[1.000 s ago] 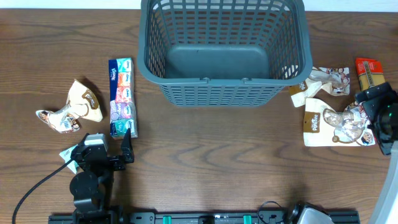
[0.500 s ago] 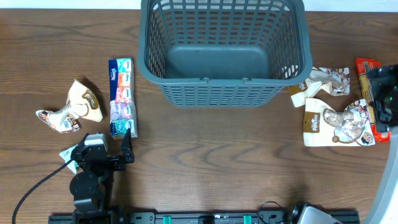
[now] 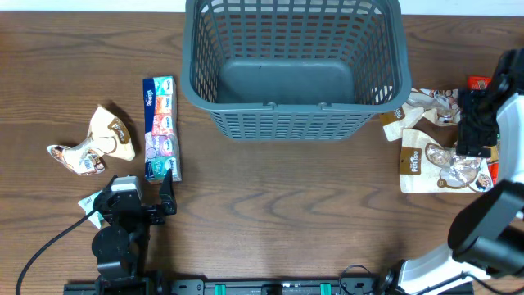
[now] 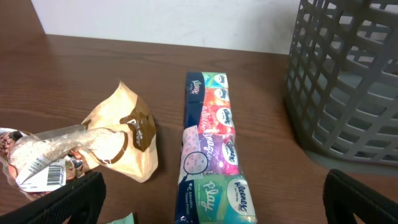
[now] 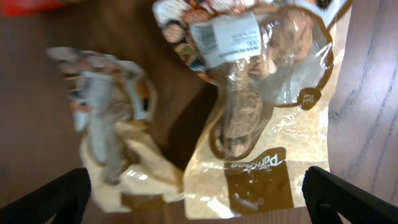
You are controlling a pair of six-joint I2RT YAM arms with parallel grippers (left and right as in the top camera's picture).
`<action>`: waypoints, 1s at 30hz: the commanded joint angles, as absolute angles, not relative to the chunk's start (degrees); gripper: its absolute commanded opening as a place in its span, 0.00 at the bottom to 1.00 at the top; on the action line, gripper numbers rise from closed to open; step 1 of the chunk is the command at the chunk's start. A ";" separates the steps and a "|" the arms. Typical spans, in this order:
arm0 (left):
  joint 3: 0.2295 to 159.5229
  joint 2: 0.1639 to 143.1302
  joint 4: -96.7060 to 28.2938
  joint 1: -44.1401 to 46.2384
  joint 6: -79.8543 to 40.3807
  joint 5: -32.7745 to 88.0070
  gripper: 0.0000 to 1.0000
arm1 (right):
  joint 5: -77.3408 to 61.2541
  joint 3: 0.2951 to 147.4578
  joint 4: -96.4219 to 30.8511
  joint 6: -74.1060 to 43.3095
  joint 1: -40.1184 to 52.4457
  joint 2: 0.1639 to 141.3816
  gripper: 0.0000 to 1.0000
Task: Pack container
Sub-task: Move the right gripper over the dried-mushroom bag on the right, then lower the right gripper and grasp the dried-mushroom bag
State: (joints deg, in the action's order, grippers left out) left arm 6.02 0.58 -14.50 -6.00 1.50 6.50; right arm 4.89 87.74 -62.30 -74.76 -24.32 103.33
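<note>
The middle of the clear window (image 3: 455, 170) (image 5: 263, 81) of the near beige packet, beside that packet's white label, will be gripped by my right gripper.
The container, a large dark grey slotted basket (image 3: 270, 105), stands empty at the back middle; its wall shows in the left wrist view (image 4: 348, 81). My left gripper (image 3: 168, 195) is open and empty, held well above the table at the near end of a colourful tissue pack (image 3: 160, 127) (image 4: 211, 149). My right gripper (image 3: 477, 131) is open and empty, hovering over the beige snack packets right of the basket. In the right wrist view its fingers (image 5: 199, 199) straddle a clear-windowed packet (image 5: 261, 112) and a crumpled one (image 5: 106, 124).
A crumpled beige snack packet (image 3: 94, 139) (image 4: 93, 140) lies left of the tissue pack. A small green-white packet (image 3: 88, 201) lies by the left arm. Right of the basket lie two beige packets (image 3: 434, 160) (image 3: 422, 106) and a red packet (image 3: 477, 82).
My right arm has swung in from the table's right edge, up and leftward, and now hangs over the snack packets. The left arm has not moved.
</note>
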 commanded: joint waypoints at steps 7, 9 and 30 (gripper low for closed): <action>4.60 0.23 -14.70 -6.31 1.41 7.07 0.99 | 11.97 87.59 -69.21 -80.99 -27.35 105.54 0.99; 4.60 0.21 -14.70 -6.31 1.39 7.09 0.99 | 13.17 87.59 -70.11 -80.47 -28.16 105.69 0.99; 4.60 0.21 -14.70 -6.31 1.39 7.07 0.99 | 14.02 78.17 -62.35 -67.20 -29.58 106.10 0.99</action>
State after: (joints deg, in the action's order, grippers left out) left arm 6.02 0.58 -14.50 -6.02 1.50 6.52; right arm 13.08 80.88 -63.96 -69.78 -29.41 105.60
